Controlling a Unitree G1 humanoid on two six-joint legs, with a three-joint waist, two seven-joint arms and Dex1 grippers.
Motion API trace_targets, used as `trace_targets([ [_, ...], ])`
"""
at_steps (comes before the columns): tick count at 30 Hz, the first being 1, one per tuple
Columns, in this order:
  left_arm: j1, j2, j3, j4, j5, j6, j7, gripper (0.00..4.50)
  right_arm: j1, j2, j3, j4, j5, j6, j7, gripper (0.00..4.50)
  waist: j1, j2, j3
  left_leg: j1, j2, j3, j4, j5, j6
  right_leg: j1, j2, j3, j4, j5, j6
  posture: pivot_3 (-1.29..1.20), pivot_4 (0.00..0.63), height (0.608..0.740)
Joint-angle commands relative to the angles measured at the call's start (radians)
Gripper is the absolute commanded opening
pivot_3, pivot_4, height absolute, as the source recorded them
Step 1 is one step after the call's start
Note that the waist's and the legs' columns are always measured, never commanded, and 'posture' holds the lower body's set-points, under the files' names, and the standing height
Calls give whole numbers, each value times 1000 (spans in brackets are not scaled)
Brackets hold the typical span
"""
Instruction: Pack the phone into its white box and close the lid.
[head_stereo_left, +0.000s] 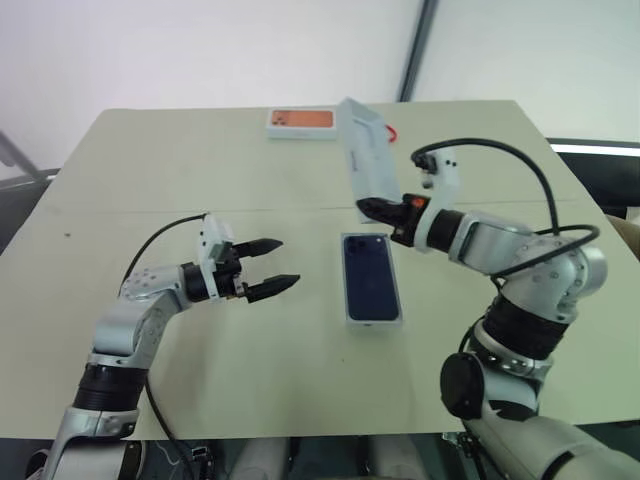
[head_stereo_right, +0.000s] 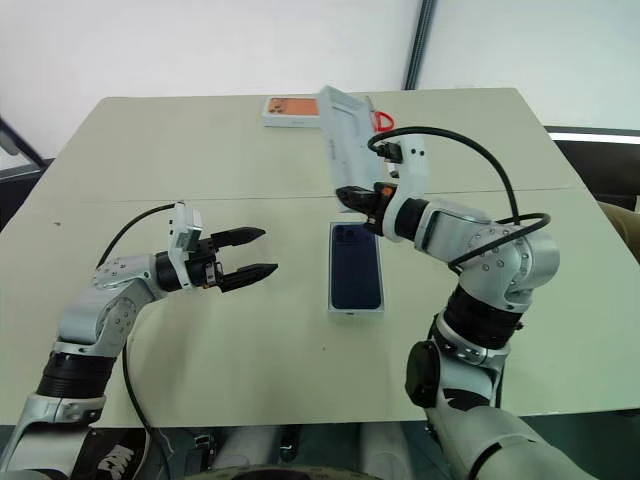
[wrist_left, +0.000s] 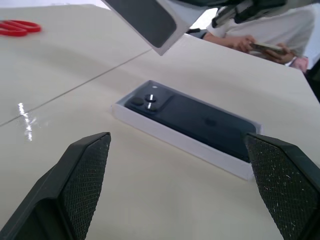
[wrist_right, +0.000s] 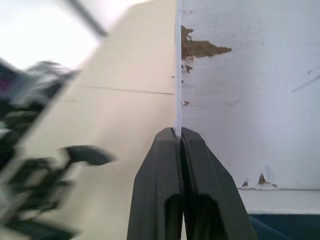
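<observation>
My right gripper is going to let go of the lid just to the left of the dark navy phone (head_stereo_left: 360, 280) in its white box.
The dark navy phone (head_stereo_left: 371, 276) lies back up in the white box (head_stereo_left: 373, 321), which rests flat mid-table. My right gripper (head_stereo_left: 372, 210) is shut on one edge of the lid (head_stereo_left: 363, 160) and holds it off the table, tilted up on end just behind the box. The right wrist view shows both fingers (wrist_right: 165, 165) pinched on the lid's thin wall (wrist_right: 250, 90). My left gripper (head_stereo_left: 272, 266) hovers open to the left of the box, pointing at it, with nothing between its fingers. The phone's camera bump (wrist_left: 147, 102) lies at the box's far end.
A white box with an orange picture (head_stereo_left: 300, 122) lies at the table's far edge, with red scissors (head_stereo_left: 392, 131) to its right behind the lid. In the left wrist view a seated person (wrist_left: 265, 35) shows beyond the table, holding a phone.
</observation>
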Motion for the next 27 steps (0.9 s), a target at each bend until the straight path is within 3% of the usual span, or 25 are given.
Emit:
trace_targets([
  [1,-16,2,48,-18,-24,-8,22,4500,16,73,-105,59,247,7,-94,44,-4,0,0,0,0,1,0,0,0,0,0,0,0,0,0,0,150,740],
  [7,-12,11,94,-38,-64,16,48,4500,139,110,-69,156,681,7,-351,44,-13,1,0,0,2,1,-3,0,-1,-2,0,1,3,0,-1,0,150,740],
  [14,4,17,121,-70,-93,40,72,4500,307,-64,252,169,1237,-323,-698,44,-19,1,1,0,2,2,-2,1,-1,-2,0,3,4,0,-1,0,150,740],
  [24,33,16,123,-102,-158,107,83,4500,458,-97,450,50,1259,-523,-682,44,-33,1,1,0,3,2,-2,1,0,-2,3,3,3,-1,0,0,150,740],
  [27,66,-7,88,-135,-163,123,90,3270,499,-102,474,38,1259,-549,-686,0,-32,1,1,0,3,2,-2,1,0,-1,3,3,3,-1,0,0,150,740],
])
